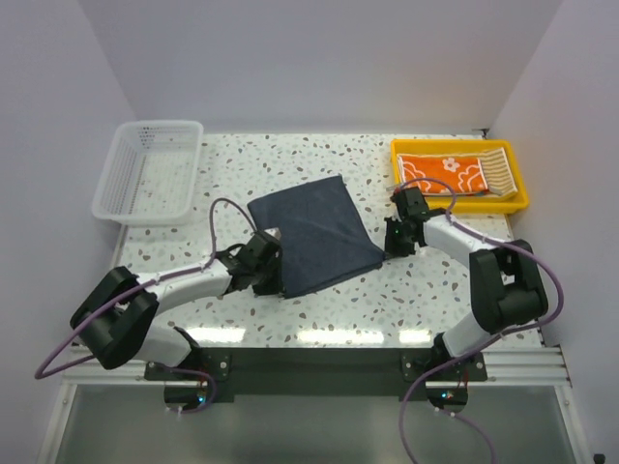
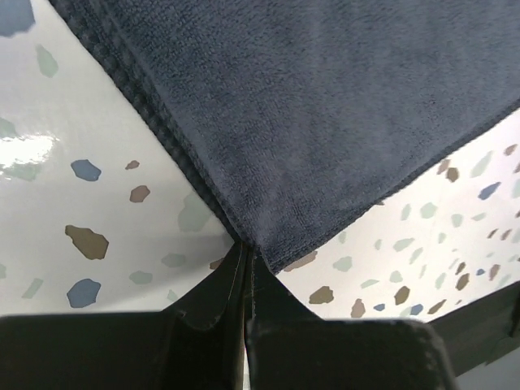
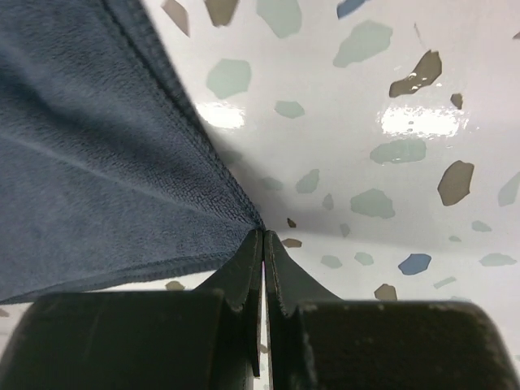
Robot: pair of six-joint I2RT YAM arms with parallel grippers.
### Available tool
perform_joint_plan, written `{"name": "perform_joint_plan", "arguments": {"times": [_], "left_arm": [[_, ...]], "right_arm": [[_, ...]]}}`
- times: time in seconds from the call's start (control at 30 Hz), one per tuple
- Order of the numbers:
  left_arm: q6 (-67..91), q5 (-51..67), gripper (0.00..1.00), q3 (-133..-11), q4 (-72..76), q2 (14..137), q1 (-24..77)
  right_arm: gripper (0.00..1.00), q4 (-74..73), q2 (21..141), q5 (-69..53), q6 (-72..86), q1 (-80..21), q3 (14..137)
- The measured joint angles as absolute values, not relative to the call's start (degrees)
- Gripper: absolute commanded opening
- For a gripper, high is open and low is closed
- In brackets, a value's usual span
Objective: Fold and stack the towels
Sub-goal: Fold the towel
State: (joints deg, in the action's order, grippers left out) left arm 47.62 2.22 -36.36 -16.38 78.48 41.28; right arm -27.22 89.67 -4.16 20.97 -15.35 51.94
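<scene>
The near edge of the dark blue-grey towel is slanted, so my left gripper needs to open, press its parted fingertips onto the cloth just inside the towel's corner (image 1: pixel 295 278) and pull the towel square before folding.
A plain dark blue-grey towel (image 1: pixel 314 232) lies spread in the middle of the table, folded in half. My left gripper (image 1: pixel 274 273) is shut on its near left corner, and the left wrist view has the towel (image 2: pixel 325 106) running into the closed tips (image 2: pixel 248 248). My right gripper (image 1: pixel 392 246) is shut on the right corner, where the towel (image 3: pixel 89 162) meets the closed tips (image 3: pixel 264 233). An orange towel with white prints (image 1: pixel 440 174) and a tan-and-white striped towel (image 1: pixel 498 172) lie in the yellow tray (image 1: pixel 462 205).
A white mesh basket (image 1: pixel 150 169) stands empty at the back left. The yellow tray sits at the back right, just behind my right arm. White walls close in the table at the back and on both sides.
</scene>
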Motion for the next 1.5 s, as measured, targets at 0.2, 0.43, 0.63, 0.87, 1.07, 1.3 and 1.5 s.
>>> {"name": "perform_joint_plan", "arguments": {"times": [0.2,0.43,0.63,0.87,1.07,1.3,1.5], "left_arm": [[48.5,2.3,0.06,-36.2,-16.3,80.6,42.8],[48.9,2.2,0.63,-36.3,-17.6,78.9,43.4],[48.4,-2.0,0.74,-40.8,-25.8,74.7,43.7],[43.5,-5.9,0.6,-50.0,-29.5,75.0,43.7],[36.2,-1.0,0.53,-56.0,-24.3,88.1,43.7],[30.7,4.4,0.49,-55.5,-23.2,95.3,44.4],[29.4,6.5,0.46,-51.0,-20.8,93.3,44.6]], "right_arm": [[0.15,-26.4,91.7,-4.3,21.5,-15.4,50.1],[0.38,-28.0,89.8,-4.8,20.8,-15.4,51.2],[0.39,-30.2,90.4,-7.9,16.7,-15.4,62.7],[0.3,-27.7,99.0,-12.7,12.6,-15.8,77.3],[0.27,-24.9,108.7,-15.0,10.6,-16.9,82.5],[0.26,-23.6,117.1,-16.2,9.7,-18.1,85.3],[0.22,-22.6,120.4,-16.1,10.0,-18.3,85.4]]}}
